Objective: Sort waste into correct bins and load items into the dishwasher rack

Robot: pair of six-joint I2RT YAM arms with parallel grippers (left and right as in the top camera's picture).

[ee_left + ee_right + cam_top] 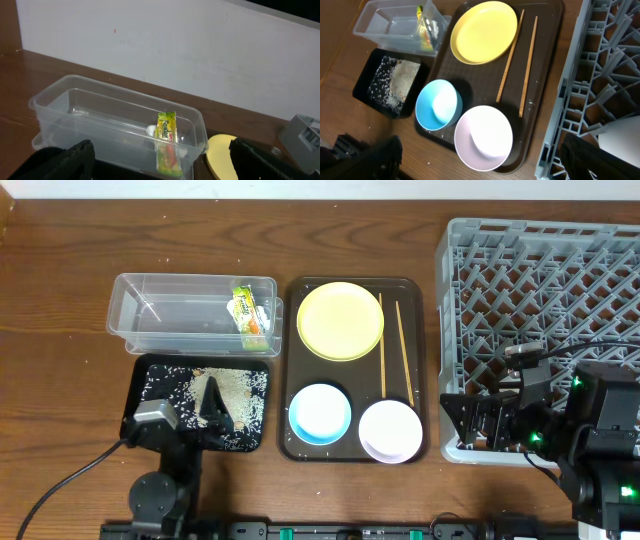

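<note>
The rack-side rim point(417, 417) point(508, 123) of the pinkish-white bowl, near the lower ends of the chopsticks, should be gripped next by my right gripper.
The green-and-orange wrapper point(247, 310) point(167, 142) lies inside the clear tub point(180, 315) point(100, 115). White rice scraps point(235, 385) cover the black tray point(135, 395). My left gripper point(212, 405) point(162, 170) hovers open and empty over that tray, facing the tub. The yellow plate point(340, 320) point(483, 31), two chopsticks point(382, 345) point(509, 57), the blue bowl point(320, 413) point(438, 104) and the pinkish-white bowl point(390, 430) point(483, 137) rest on a brown tray. My right gripper point(478, 420) point(485, 165) hangs open and empty over the grey rack's near edge.
The brown serving tray point(352, 370) sits between the two bins and the rack. A white wall runs behind the table's far edge. A few crumbs dot the wood near the blue bowl. A white cup shows in the rack.
</note>
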